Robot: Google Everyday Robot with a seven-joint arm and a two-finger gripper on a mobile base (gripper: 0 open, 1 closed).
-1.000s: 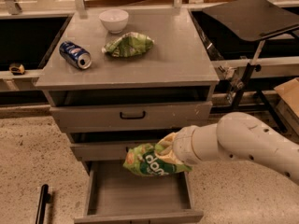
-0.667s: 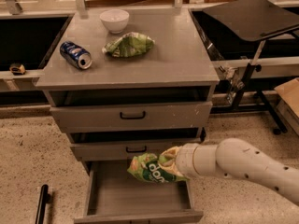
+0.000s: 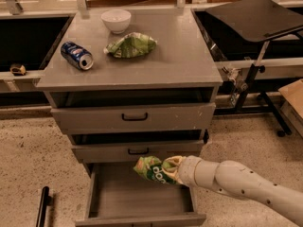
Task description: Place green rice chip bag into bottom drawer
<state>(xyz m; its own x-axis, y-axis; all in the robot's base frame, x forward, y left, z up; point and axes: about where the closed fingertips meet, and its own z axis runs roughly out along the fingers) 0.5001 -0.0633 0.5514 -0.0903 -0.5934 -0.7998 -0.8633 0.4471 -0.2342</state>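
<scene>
My gripper needs to let go of the green rice chip bag on the middle of the open bottom drawer's grey bottom (image 3: 141, 189).
The green rice chip bag (image 3: 150, 169), bright green with white letters, hangs over the open bottom drawer (image 3: 142, 195), well above its grey floor near the back right. My gripper (image 3: 169, 169) is shut on the bag's right end, reaching in from the lower right on the white arm (image 3: 236, 183). The bag is clear of the drawer floor.
The two upper drawers (image 3: 135, 117) with black handles are shut. On the cabinet top lie a white bowl (image 3: 116, 20), a blue soda can (image 3: 76, 56) on its side, and a paler green-and-white bag (image 3: 131, 45). A black stand (image 3: 255, 18) is at the right; a black bar (image 3: 41, 207) lies on the floor at the left.
The arm has lowered and moved left, carrying the bag down from the middle drawer's front into the open bottom drawer's space.
</scene>
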